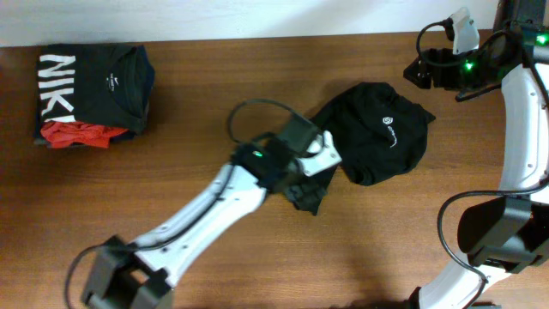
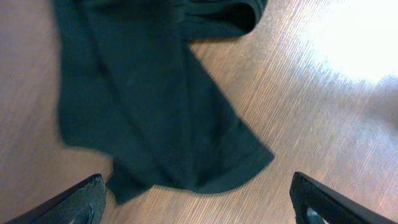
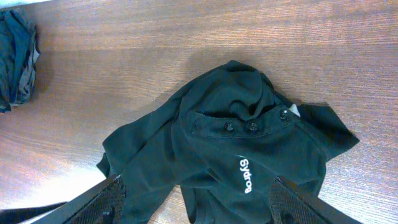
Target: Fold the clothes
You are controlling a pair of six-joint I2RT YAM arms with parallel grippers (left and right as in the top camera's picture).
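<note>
The black garment lies crumpled with its layers bunched up, so the robot's left gripper will take the garment's near edge (image 1: pixel 353 178) and lift it toward the back wall before folding.
The black garment (image 1: pixel 377 129) lies crumpled right of the table's middle, with a small white logo facing up. My left gripper (image 1: pixel 319 163) hovers over its lower-left edge. In the left wrist view the jaws (image 2: pixel 199 208) are open and empty, over the hem of a black sleeve (image 2: pixel 155 112). My right gripper (image 1: pixel 425 69) is raised at the far right, apart from the garment. In the right wrist view its jaws (image 3: pixel 196 205) are open and empty above the garment (image 3: pixel 217 143), where white lettering (image 3: pixel 244 174), three buttons and a white tag (image 3: pixel 292 111) show.
A folded black shirt with white NIKE letters (image 1: pixel 94 77) sits at the far left on a small red garment (image 1: pixel 77 133); that stack also shows in the right wrist view (image 3: pixel 15 56). The left arm's cable (image 1: pixel 249 112) loops above the wrist.
</note>
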